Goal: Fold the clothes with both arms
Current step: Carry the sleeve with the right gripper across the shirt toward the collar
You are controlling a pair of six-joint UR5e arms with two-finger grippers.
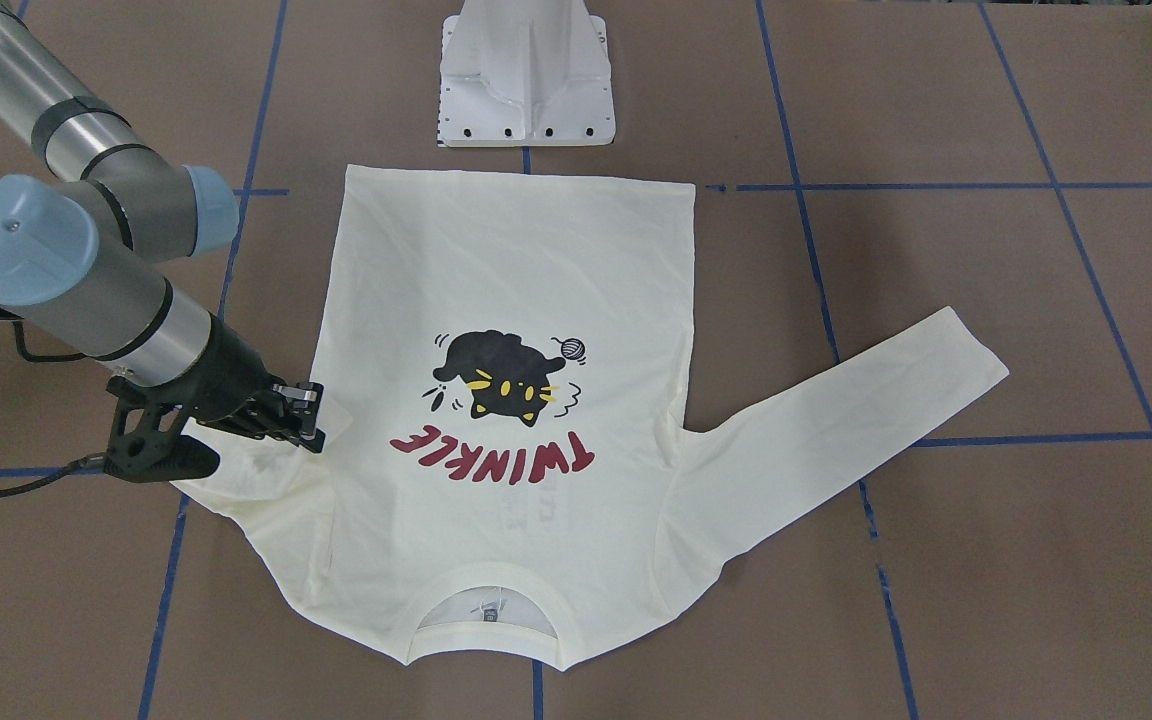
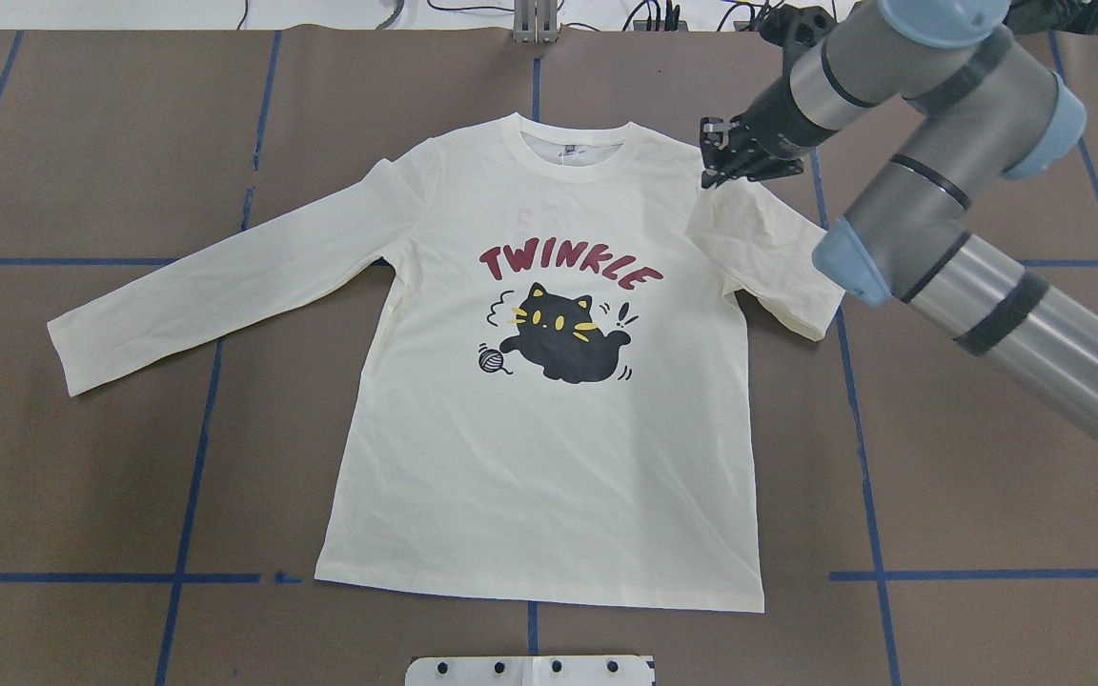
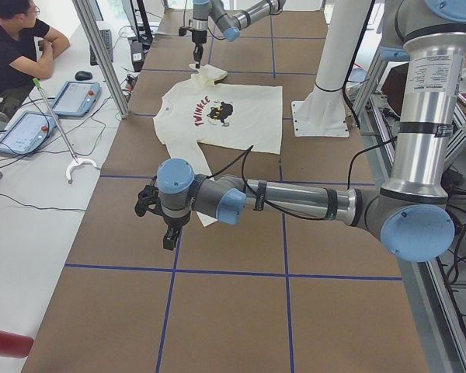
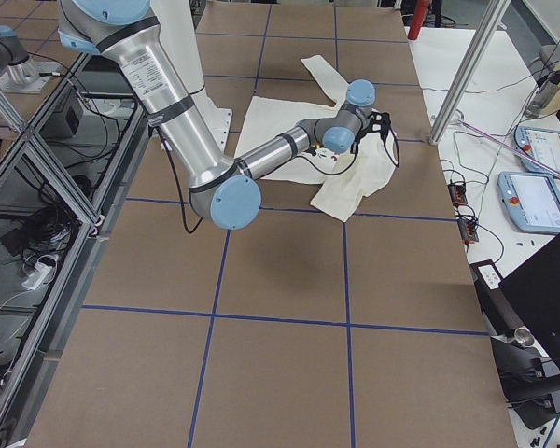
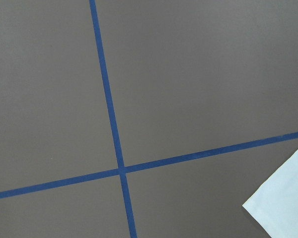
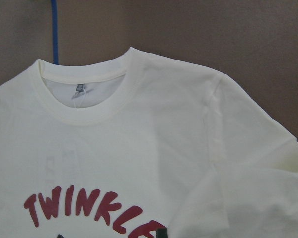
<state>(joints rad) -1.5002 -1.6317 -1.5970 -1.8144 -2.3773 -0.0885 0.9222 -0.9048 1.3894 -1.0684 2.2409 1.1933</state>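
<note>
Next, I release the doubled-back sleeve's end, now well above the cloth beside the red lettering, from my right gripper on the stretched sleeve [image 1: 707, 498], just past its shoulder seam.
The cream shirt [image 2: 549, 457] lies flat on the table with its black cat print and red "TWINKLE" facing up. Its one sleeve [image 2: 225, 276] is stretched out straight. The other sleeve [image 2: 768, 257] is doubled back toward the shoulder, and my right gripper [image 2: 716, 173] is shut on its end, well above the cloth beside the red lettering. My left gripper [image 3: 165, 227] shows only in the exterior left view, high over the table and clear of the stretched sleeve's cuff [image 5: 283, 203]. I cannot tell whether it is open or shut.
The white pedestal base [image 1: 526, 75] stands just beyond the shirt's hem. Blue tape lines [image 5: 109, 109] cross the brown table top. A person [image 3: 12, 47] sits at a side bench with teach pendants [image 3: 74, 97], and metal posts [image 3: 101, 54] stand along that edge.
</note>
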